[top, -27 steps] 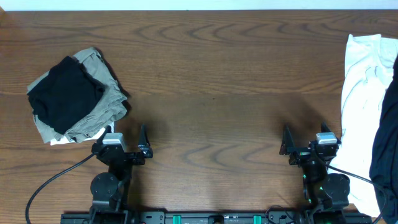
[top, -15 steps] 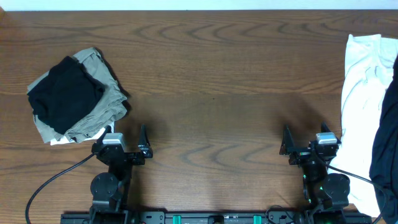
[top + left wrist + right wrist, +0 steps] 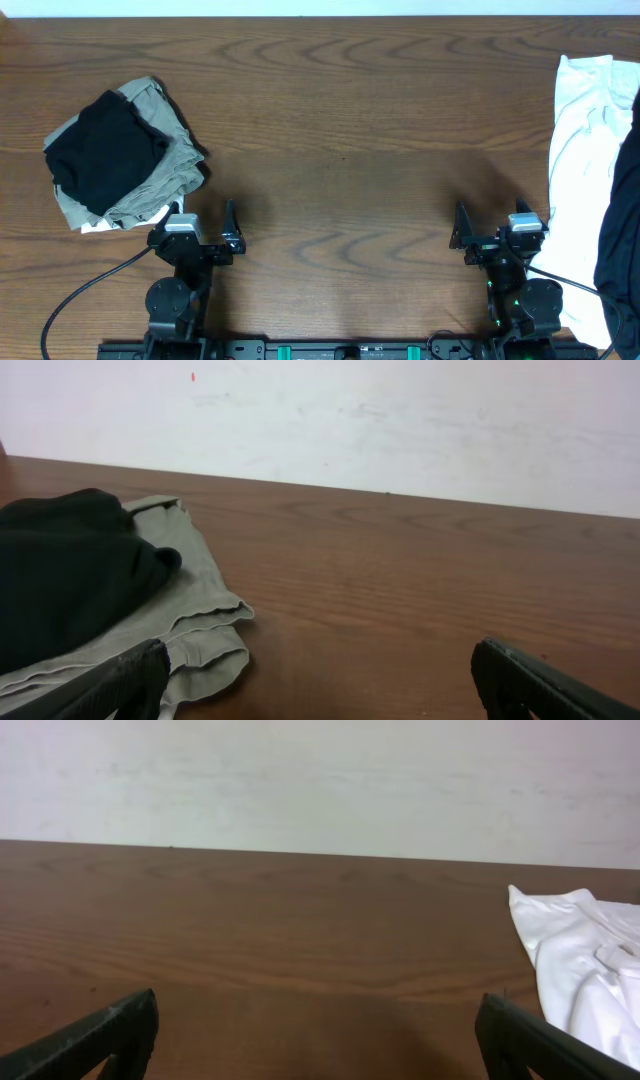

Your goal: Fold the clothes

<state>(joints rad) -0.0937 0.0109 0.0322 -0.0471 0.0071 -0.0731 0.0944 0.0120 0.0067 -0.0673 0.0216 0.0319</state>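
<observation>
Next, I grab the white T-shirt with my right gripper at the near part of its long edge (image 3: 547, 260) facing the bare table middle.
A black garment (image 3: 105, 150) lies on a khaki garment (image 3: 170, 165) in a pile at the table's left; both show in the left wrist view, black (image 3: 60, 575) over khaki (image 3: 195, 625). A white T-shirt (image 3: 580, 150) lies at the right edge, its corner in the right wrist view (image 3: 585, 960). A dark navy garment (image 3: 622, 230) lies over it. My left gripper (image 3: 202, 212) is open and empty just below the pile. My right gripper (image 3: 492, 213) is open and empty, left of the white shirt. No print shows.
The brown wooden table (image 3: 340, 130) runs between the two piles. A white wall (image 3: 400, 420) stands behind its far edge. A black cable (image 3: 80, 290) runs from the left gripper toward the front left.
</observation>
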